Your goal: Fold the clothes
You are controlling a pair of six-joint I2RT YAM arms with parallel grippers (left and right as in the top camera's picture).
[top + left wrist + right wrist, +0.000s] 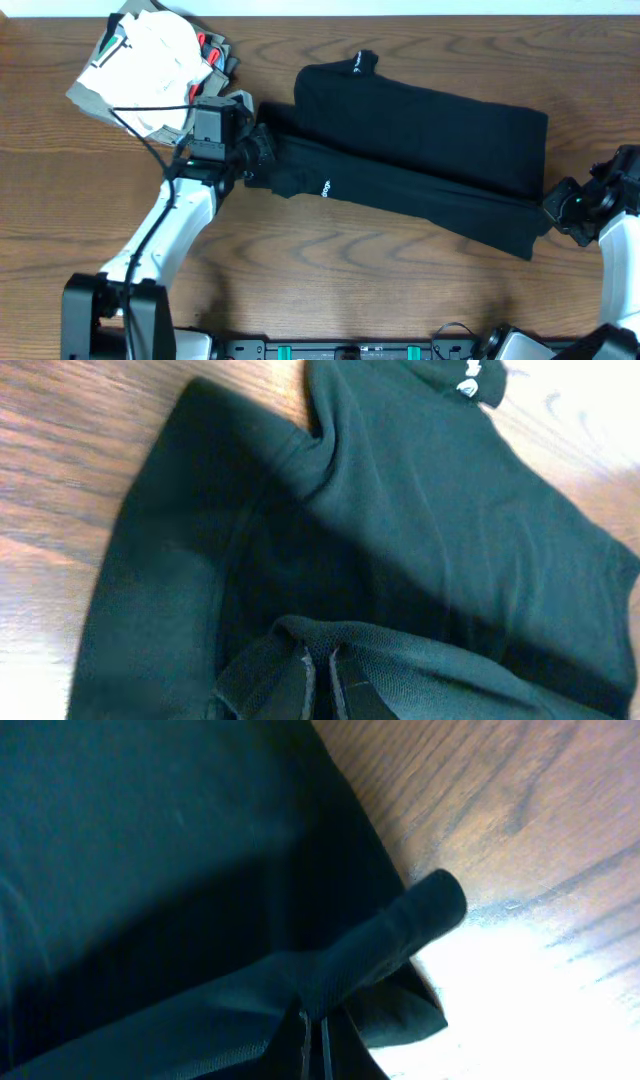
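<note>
Next, the right gripper releases the folded end on the black garment's flat back half (pixel 528 169), near its side edge.
The black garment (pixel 420 140) lies across the table's middle, partly folded lengthwise, with small white logos near its top left and on its lower fold. My left gripper (pixel 262 148) is shut on the garment's left end; in the left wrist view the fabric (pixel 400 520) is pinched between the fingers (pixel 318 665). My right gripper (pixel 552 208) is shut on the garment's right end; in the right wrist view a fold of black fabric (pixel 150 840) is pinched between the fingers (pixel 312 1032).
A stack of folded white, olive-grey and red garments (pixel 150 70) sits at the back left, just behind my left arm. Bare wood table (pixel 400 280) lies in front of the black garment.
</note>
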